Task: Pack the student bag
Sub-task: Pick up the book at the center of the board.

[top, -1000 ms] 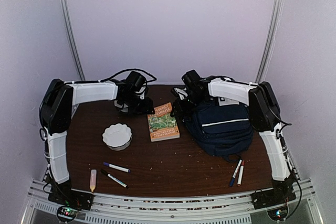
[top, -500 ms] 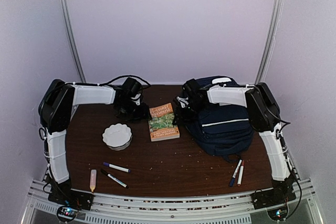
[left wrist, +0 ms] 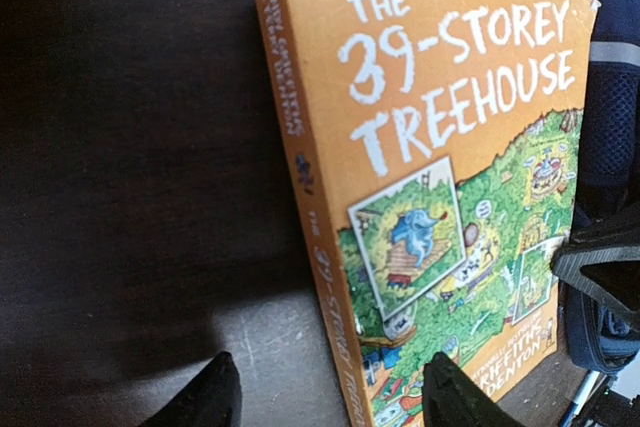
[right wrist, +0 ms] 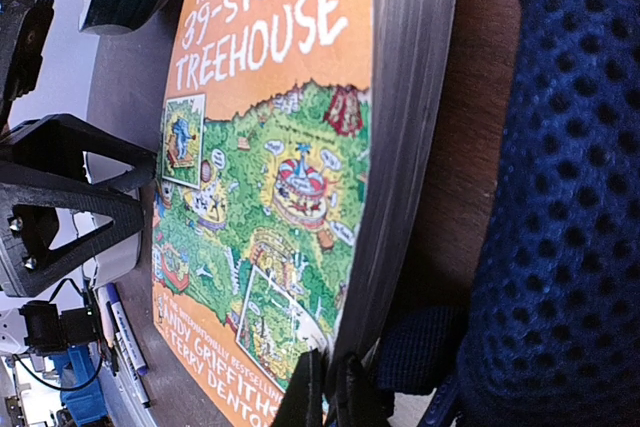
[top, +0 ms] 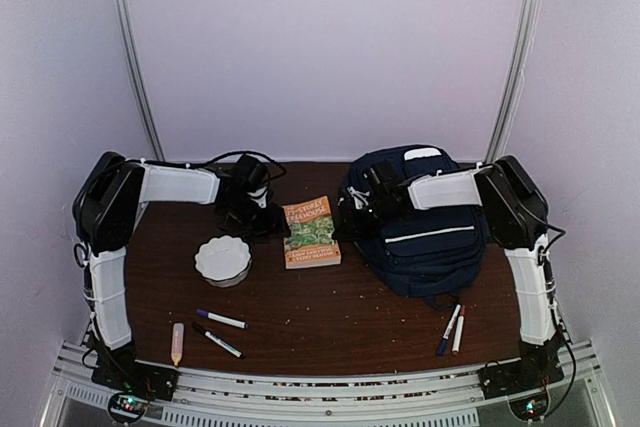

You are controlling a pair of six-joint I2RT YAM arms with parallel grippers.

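Note:
The book's title lettering is on its spine. Next, my left gripper closes around it on the lower half of the book's spine [top: 286,247] [left wrist: 347,372], with one finger on the orange and green cover.
The student bag [top: 425,232], navy with a thin white stripe, lies at the right of the table; its mesh fabric [right wrist: 570,197] fills the right of the right wrist view. An orange and green paperback book [top: 311,232] lies flat just left of it. My left gripper [left wrist: 335,397] is open, one fingertip over the table and the other over the cover, either side of the book's [left wrist: 450,147] spine. My right gripper [right wrist: 330,392] is shut, its tips at the page edge of the book [right wrist: 270,177] near a corner, beside a dark bag strap. Whether it pinches anything is unclear.
A white scalloped bowl [top: 223,259] sits left of the book. Two markers [top: 222,319] and a pale stick [top: 177,343] lie at the front left. Two more markers [top: 450,329] lie at the front right, below the bag.
My right gripper has closed and its arm has come down towards the book's right edge, uncovering the bag's top. My left gripper has moved closer to the book's left edge and opened slightly wider.

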